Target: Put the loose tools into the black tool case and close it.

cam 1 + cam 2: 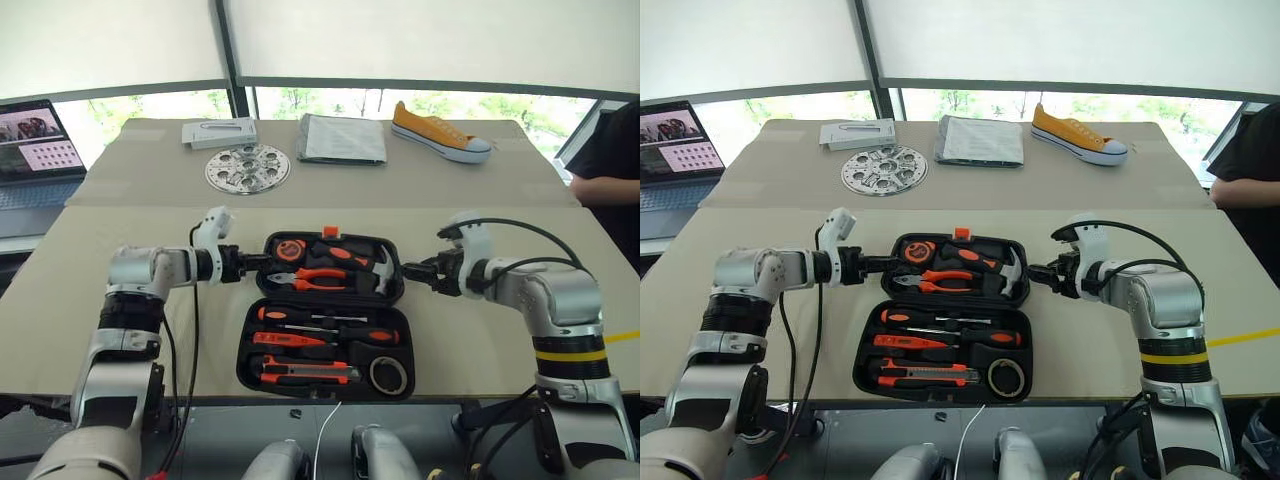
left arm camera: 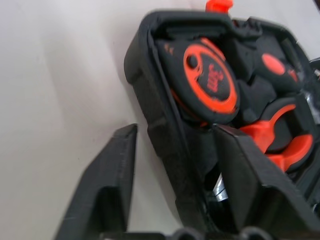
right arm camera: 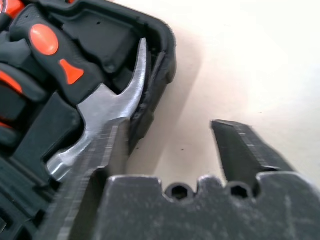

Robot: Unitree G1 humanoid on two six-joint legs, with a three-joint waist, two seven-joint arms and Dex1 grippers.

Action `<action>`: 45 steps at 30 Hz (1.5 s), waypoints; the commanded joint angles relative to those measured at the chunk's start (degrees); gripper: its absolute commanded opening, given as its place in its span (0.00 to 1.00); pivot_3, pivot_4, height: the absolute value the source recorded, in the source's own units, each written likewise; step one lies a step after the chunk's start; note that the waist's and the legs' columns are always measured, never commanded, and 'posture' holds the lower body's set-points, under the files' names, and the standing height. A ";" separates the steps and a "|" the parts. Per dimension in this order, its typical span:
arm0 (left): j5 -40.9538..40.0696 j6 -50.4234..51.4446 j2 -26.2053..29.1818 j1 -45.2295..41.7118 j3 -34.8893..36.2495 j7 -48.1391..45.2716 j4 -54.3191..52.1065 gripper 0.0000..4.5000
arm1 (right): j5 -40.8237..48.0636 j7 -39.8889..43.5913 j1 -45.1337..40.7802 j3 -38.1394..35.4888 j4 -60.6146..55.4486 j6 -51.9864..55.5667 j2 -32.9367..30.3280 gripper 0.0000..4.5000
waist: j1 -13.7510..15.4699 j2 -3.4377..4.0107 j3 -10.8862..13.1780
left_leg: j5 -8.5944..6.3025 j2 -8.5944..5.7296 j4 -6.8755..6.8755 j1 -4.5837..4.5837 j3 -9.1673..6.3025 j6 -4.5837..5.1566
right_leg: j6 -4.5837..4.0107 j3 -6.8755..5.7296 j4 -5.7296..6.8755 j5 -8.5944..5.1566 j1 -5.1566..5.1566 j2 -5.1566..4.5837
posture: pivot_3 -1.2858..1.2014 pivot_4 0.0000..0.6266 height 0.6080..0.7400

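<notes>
The tool case's near half meets the table's front edge, so next my right gripper pinches the far half's side (image 1: 401,289) and helps shift it inward.
The black tool case (image 1: 408,340) lies open near the table's front edge. In its near half lie two long screwdrivers (image 1: 340,334), a slim orange tester (image 1: 285,340), an orange-black utility knife (image 1: 300,373) and a dark tape roll (image 1: 388,375). Pliers (image 1: 320,280), a hammer (image 3: 107,102) and a round tape measure (image 2: 210,80) fill the far half. My left gripper (image 1: 262,262) is open, straddling the far half's left wall (image 2: 165,125). At the right wall (image 3: 155,85) my right gripper (image 1: 410,270) is open too, one finger (image 3: 100,160) over the hammer head, the other outside.
A perforated metal disc (image 1: 247,168), a white box (image 1: 218,132), a grey plastic packet (image 1: 342,138) and an orange shoe (image 1: 440,132) lie on the far table. A laptop (image 1: 35,150) stands at the far left. A person's arm (image 1: 605,185) shows at the right edge.
</notes>
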 commanded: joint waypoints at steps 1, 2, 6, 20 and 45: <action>1.37 -1.62 0.91 -0.04 -1.06 -0.52 -0.75 0.22 | -0.36 -0.79 0.34 0.44 -0.61 -0.59 0.41 0.32 | 0.07 0.01 -0.01 | 0.00 -0.01 0.00 0.07 0.00 -0.01 | 0.00 0.01 0.00 0.00 0.07 -0.02 | 0.52 0.24 1.00; 1.57 -1.97 0.86 0.05 -1.18 -0.60 -0.62 0.14 | -0.39 -0.92 0.35 0.43 -0.41 -0.69 0.60 0.25 | 0.18 0.02 -0.02 | 0.00 -0.01 -0.02 0.18 0.00 -0.01 | 0.00 0.02 -0.02 0.00 0.17 -0.03 | 0.52 0.24 1.00; 1.79 -2.31 0.82 0.17 -1.35 -0.93 -0.80 0.00 | -0.40 -1.15 0.37 0.37 -0.02 -0.84 0.81 0.01 | 0.40 -0.04 -0.12 | -0.09 -0.03 -0.15 0.60 -0.01 -0.17 | 0.03 0.17 -0.07 -0.01 0.50 -0.06 | 0.52 0.24 1.00; 2.09 -2.30 0.84 0.74 -1.40 -0.96 -1.45 0.00 | 1.28 -0.53 -0.83 -0.62 -1.56 0.39 0.08 0.16 | 0.53 -0.04 -0.15 | 0.01 -0.01 -0.42 0.76 0.00 -0.02 | 0.01 0.54 -0.02 -0.02 0.47 -0.06 | 0.52 0.24 1.00; 2.80 -4.03 0.82 0.62 -1.63 -0.68 -0.97 0.00 | 2.07 -2.92 4.35 -0.55 -5.16 3.89 0.43 0.09 | 0.83 -0.05 -0.16 | 0.02 0.00 -0.62 0.78 0.03 -0.01 | 0.01 0.65 -0.07 -0.02 0.42 -0.03 | 0.52 0.24 1.00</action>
